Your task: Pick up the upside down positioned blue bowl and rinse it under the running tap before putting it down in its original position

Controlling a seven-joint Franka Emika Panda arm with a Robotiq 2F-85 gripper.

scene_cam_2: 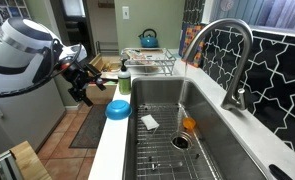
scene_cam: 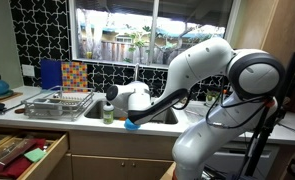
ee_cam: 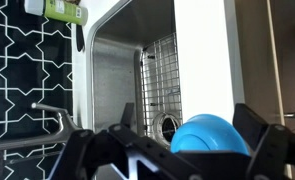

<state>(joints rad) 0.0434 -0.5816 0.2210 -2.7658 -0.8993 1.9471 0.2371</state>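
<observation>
Next, my gripper closes around the rounded sides of the blue bowl [scene_cam: 131, 125] [ee_cam: 211, 137], with a finger on each side of its dome.
The blue bowl [scene_cam_2: 118, 110] sits dome up on the counter's front edge beside the sink [scene_cam_2: 177, 100]. It also shows in an exterior view [scene_cam: 132, 125] and in the wrist view [ee_cam: 212, 138]. My gripper [scene_cam_2: 85, 96] is open and empty, and hovers just in front of and above the bowl, apart from it. In the wrist view the bowl lies between my spread fingers [ee_cam: 187, 116]. The gripper also shows in an exterior view [scene_cam: 137, 116]. The tap [scene_cam_2: 232, 60] stands at the sink's far side and shows in the wrist view [ee_cam: 49, 117]. I see a thin water stream falling from the tap into the sink.
A black-topped soap bottle [scene_cam_2: 124, 78] stands on the counter behind the bowl. A white cloth [scene_cam_2: 149, 122] and an orange item [scene_cam_2: 189, 125] lie in the sink. A dish rack [scene_cam: 57, 103], a blue kettle [scene_cam_2: 148, 38] and an open drawer [scene_cam: 27, 155] are nearby.
</observation>
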